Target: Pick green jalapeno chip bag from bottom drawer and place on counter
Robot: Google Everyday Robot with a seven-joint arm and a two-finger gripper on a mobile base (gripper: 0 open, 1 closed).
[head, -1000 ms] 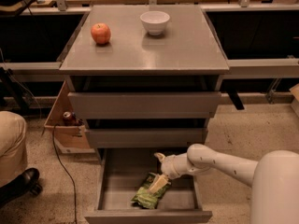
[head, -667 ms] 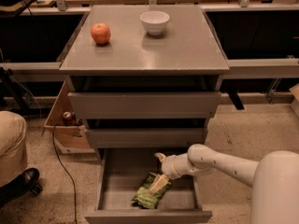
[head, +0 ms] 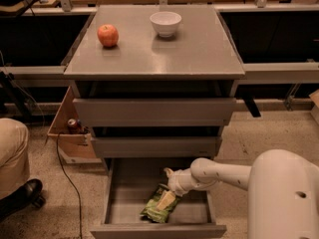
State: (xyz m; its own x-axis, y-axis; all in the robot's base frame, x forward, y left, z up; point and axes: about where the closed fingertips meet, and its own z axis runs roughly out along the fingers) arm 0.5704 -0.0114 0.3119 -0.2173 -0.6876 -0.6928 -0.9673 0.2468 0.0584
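Next, I close my gripper on the green jalapeno chip bag in the bottom drawer, by the bag's edge (head: 169, 199) closest to my white arm.
The bottom drawer (head: 119, 203) is pulled open below two shut upper drawers. The green jalapeno chip bag (head: 152, 212) lies on its grey floor, near the front and about the middle from left to right. My white arm reaches in from the right, and my gripper (head: 166, 200) is down in the drawer right on top of the bag's upper end. A pale finger (head: 165, 199) rests over the bag. The counter (head: 199, 44) is the grey top of the cabinet.
A red apple (head: 107, 35) and a white bowl (head: 165, 23) stand on the counter's back part. A cardboard box with a can (head: 70, 133) sits on the floor left of the cabinet. A person's leg and shoe (head: 15, 183) are at far left.
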